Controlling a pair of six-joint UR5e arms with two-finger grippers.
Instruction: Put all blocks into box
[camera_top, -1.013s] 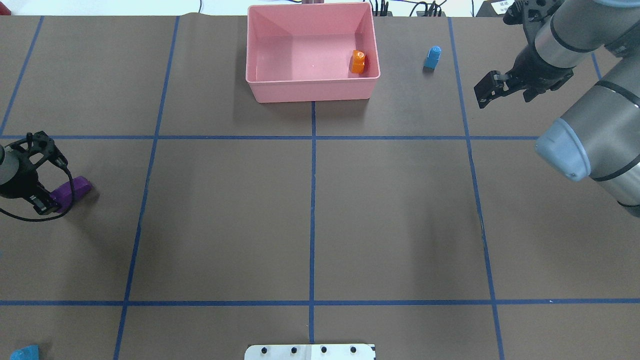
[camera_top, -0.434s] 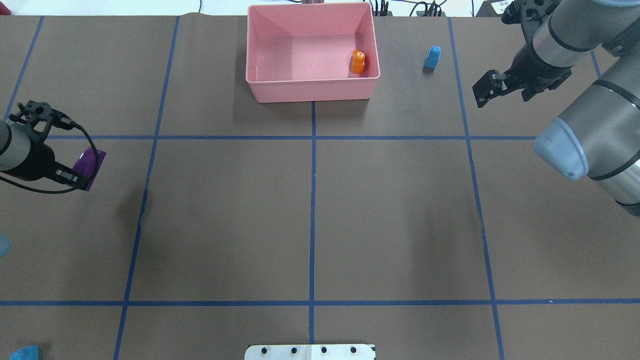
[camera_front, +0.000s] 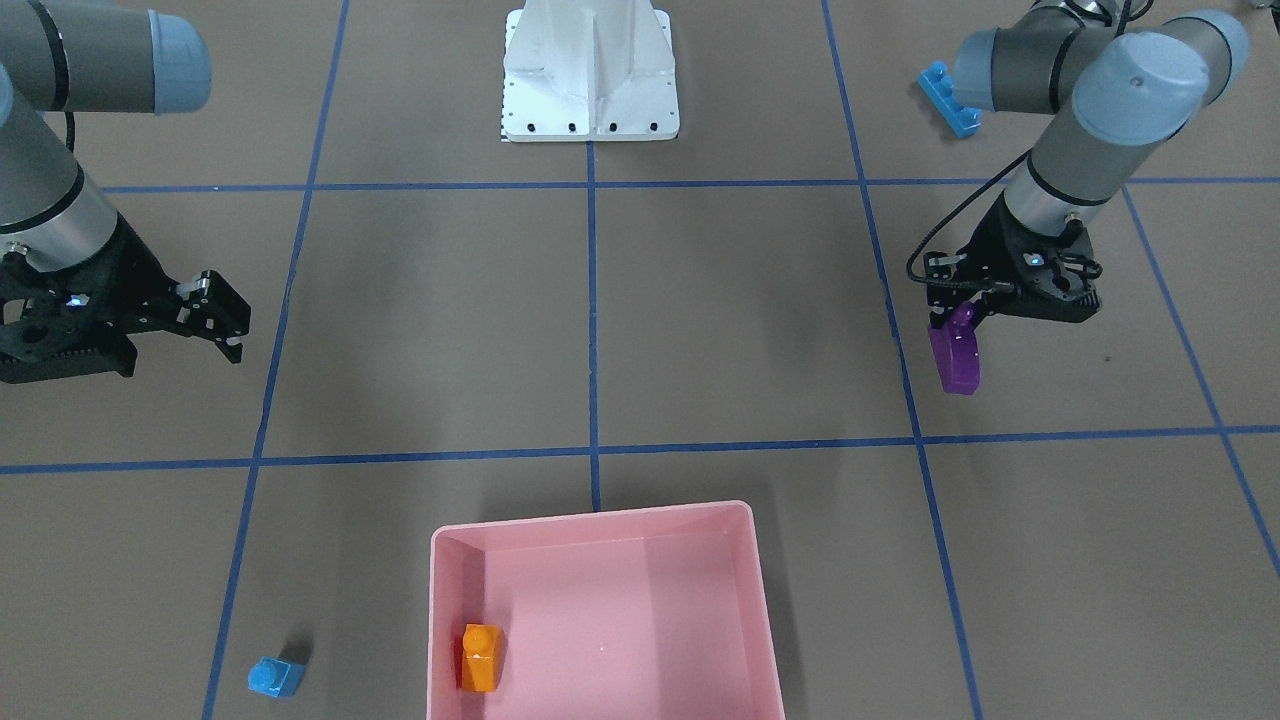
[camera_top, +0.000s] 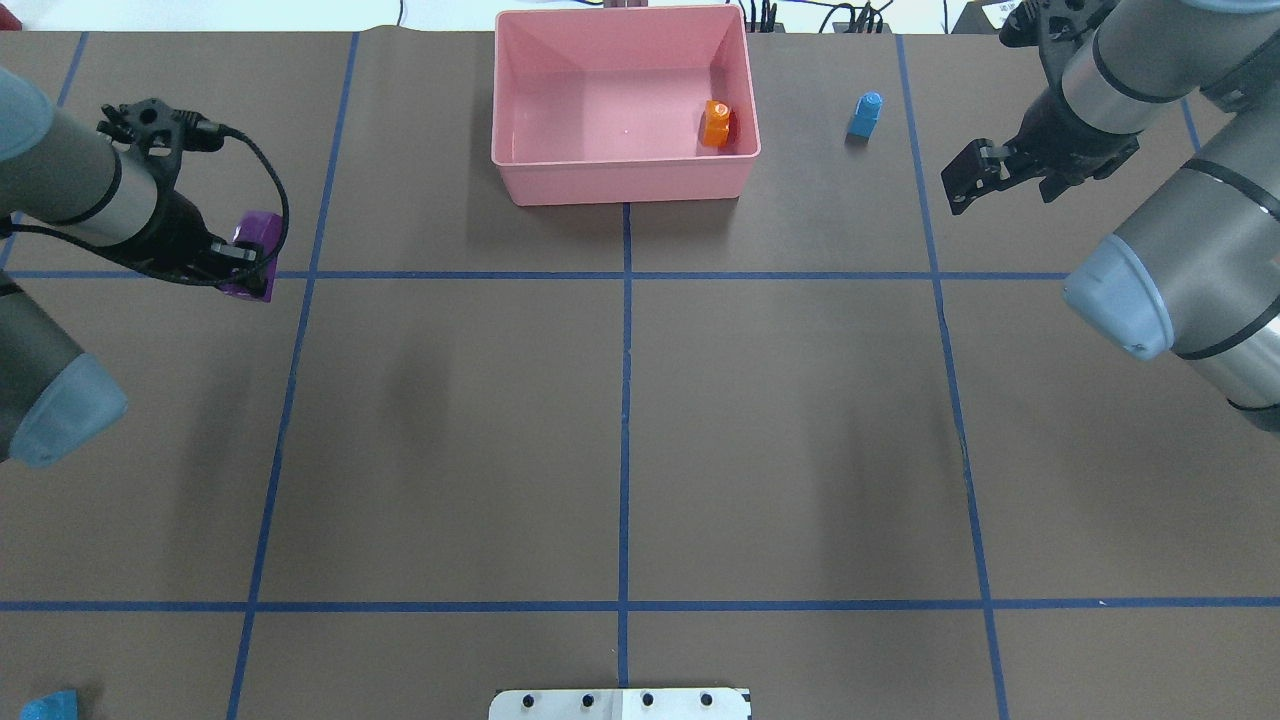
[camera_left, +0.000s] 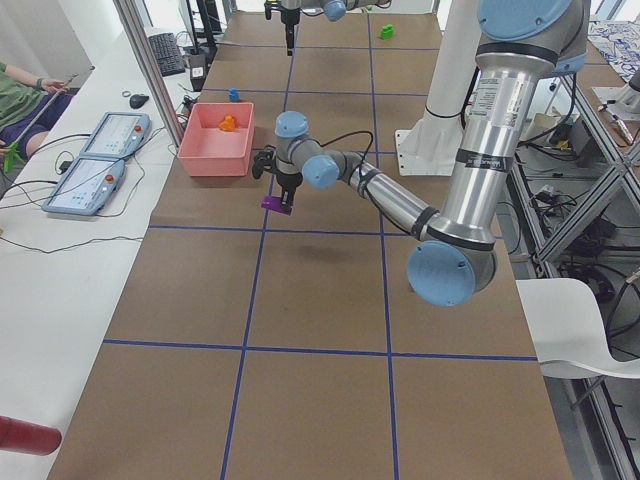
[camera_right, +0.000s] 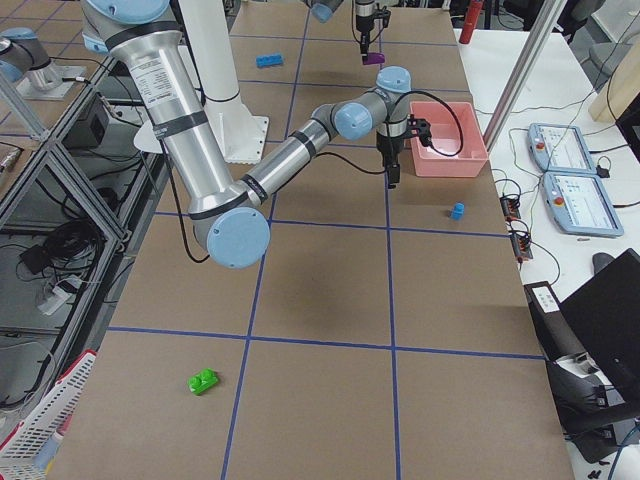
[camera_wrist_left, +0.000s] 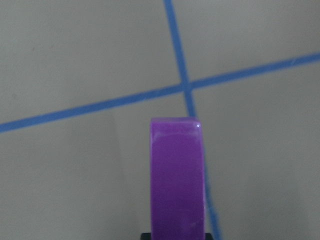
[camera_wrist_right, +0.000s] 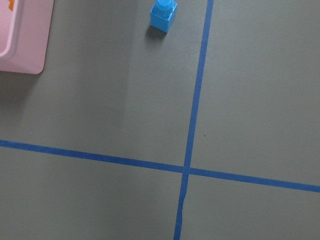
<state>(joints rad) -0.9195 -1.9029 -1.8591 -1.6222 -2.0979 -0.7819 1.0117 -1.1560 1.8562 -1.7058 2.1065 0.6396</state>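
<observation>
Next, my left gripper lets go of the purple wedge in the pink box's robot-side corner (camera_front: 641, 580), across from the orange block.
My left gripper (camera_top: 245, 262) is shut on the purple wedge (camera_top: 255, 232) and holds it above the table, left of the pink box (camera_top: 625, 182). The wedge also shows in the front view (camera_front: 955, 355) and takes up the lower middle of the left wrist view (camera_wrist_left: 177, 175). The orange block (camera_top: 716, 122) lies inside the box at its right wall. The small blue cube (camera_top: 865, 114) stands right of the box, and it shows in the right wrist view (camera_wrist_right: 163, 13). My right gripper (camera_top: 962, 185) is open and empty, right of the cube. The long blue block (camera_front: 948, 97) and the green block (camera_right: 204, 381) lie far off.
The white robot base (camera_front: 590, 70) stands at the near middle edge. Blue tape lines cross the brown table cover. The long blue block also shows at the near left corner of the overhead view (camera_top: 48, 706). Operator consoles (camera_right: 565, 165) lie beyond the box.
My left gripper has lifted the purple wedge and carried it away from the robot and rightward, toward the box. My right gripper has shifted only slightly.
</observation>
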